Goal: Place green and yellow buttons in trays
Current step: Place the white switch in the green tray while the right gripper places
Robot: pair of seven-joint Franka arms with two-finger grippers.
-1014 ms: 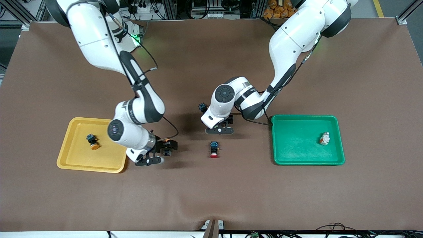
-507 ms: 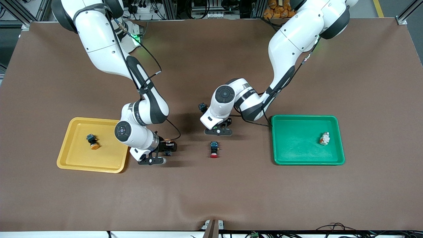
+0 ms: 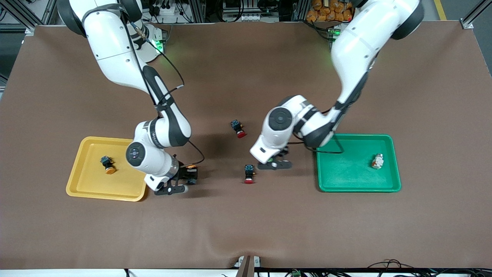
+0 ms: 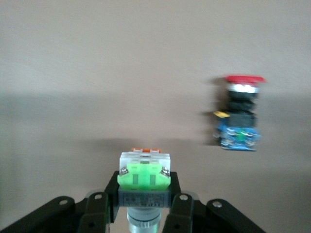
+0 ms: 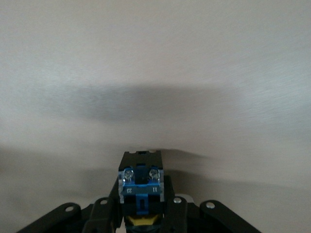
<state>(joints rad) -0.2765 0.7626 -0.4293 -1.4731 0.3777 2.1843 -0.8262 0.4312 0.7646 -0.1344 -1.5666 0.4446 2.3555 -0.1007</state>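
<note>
My left gripper should place the whitish green-marked button in the green tray's half nearer the red-capped switches (image 3: 342, 164). The button is still over the bare mat.
My left gripper (image 3: 277, 162) is shut on the whitish green-marked button (image 4: 144, 175) and holds it over the bare mat beside the green tray (image 3: 346, 173). An orange-red-marked whitish button (image 3: 378, 161) lies in that tray. My right gripper (image 3: 188, 177) is shut on a black-bodied button (image 5: 141, 187) with a blue terminal block and a yellow cap. It holds it over the mat just beside the yellow tray (image 3: 88, 182). Another yellow-capped button (image 3: 107, 164) lies in the yellow tray.
Two black switches with red caps lie on the brown mat. One (image 3: 238, 129) is mid-table; the other (image 3: 249, 174) is nearer the front camera, close to my left gripper, and also shows in the left wrist view (image 4: 239, 112).
My left arm has carried the green-marked button toward the green tray, uncovering the mid-table red-capped switch. My right gripper has shifted slightly toward the yellow tray with its button.
</note>
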